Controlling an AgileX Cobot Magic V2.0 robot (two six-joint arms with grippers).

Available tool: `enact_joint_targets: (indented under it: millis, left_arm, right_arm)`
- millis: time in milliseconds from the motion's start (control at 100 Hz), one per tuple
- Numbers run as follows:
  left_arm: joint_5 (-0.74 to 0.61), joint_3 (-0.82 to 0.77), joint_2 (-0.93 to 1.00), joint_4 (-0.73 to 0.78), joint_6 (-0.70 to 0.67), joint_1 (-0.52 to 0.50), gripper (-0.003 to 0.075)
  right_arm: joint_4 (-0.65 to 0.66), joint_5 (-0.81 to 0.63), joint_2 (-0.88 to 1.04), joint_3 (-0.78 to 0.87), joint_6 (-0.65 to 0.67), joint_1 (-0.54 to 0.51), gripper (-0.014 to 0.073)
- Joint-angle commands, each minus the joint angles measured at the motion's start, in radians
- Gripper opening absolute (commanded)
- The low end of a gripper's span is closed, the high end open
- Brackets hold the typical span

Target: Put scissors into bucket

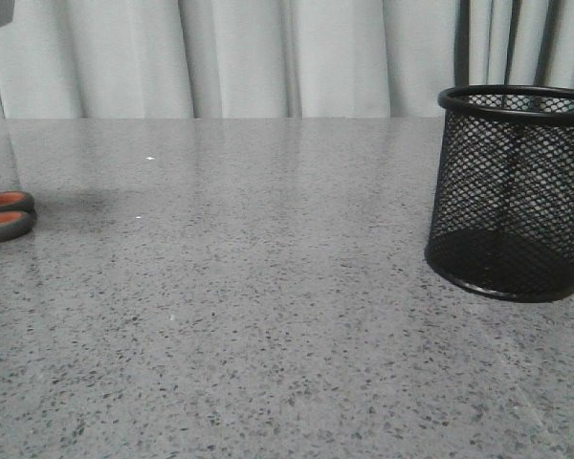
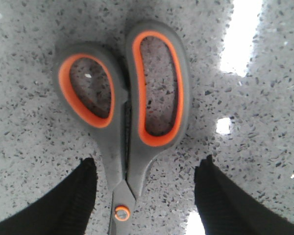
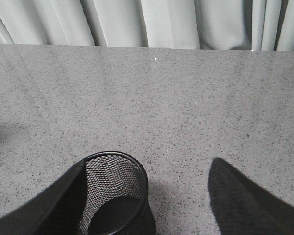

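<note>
My left gripper takes the scissors' neck. So next I need to move my right gripper to the orange-lined loop handles (image 1: 21, 213) of the scissors and close it there.
The scissors (image 2: 127, 112) lie flat on the speckled grey table, orange-lined grey loop handles away from the wrist, pivot screw between my fingers. In the front view only their handles (image 1: 5, 215) show at the far left edge. My left gripper (image 2: 147, 169) is open, one black finger (image 2: 63, 200) on each side of the scissors' neck, not touching it. The black wire-mesh bucket (image 1: 512, 191) stands upright and empty at the right. My right gripper (image 3: 144, 171) is open above it, with the bucket (image 3: 115, 196) next to one finger (image 3: 49, 200).
Grey curtains (image 1: 268, 57) hang behind the table's far edge. Bright light reflections (image 2: 240, 34) lie on the table near the scissors.
</note>
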State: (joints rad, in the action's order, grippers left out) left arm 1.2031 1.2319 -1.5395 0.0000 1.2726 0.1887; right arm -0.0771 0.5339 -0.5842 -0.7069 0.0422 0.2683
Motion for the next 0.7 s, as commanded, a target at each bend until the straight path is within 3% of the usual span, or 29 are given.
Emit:
enact_joint_targets:
  millis: [0, 280, 430, 690]
  left_arm:
    - [-0.016, 0.03, 0.015, -0.013, 0.01, -0.002, 0.0411]
    - [-0.044, 0.03, -0.02, -0.01, 0.012, -0.056, 0.0411]
    - [-0.053, 0.03, -0.02, -0.087, 0.016, -0.104, 0.0411]
    - [-0.057, 0.03, -0.03, -0.173, 0.127, -0.106, 0.0411]
  right_arm:
    - [0.015, -0.065, -0.01, -0.034, -0.011, 0.001, 0.0468]
    - [0.035, -0.059, -0.012, -0.034, -0.011, 0.001, 0.0468]
    - [0.038, -0.057, -0.012, -0.034, -0.011, 0.001, 0.0468]
    - [0.043, -0.055, -0.035, -0.034, -0.011, 0.001, 0.0468]
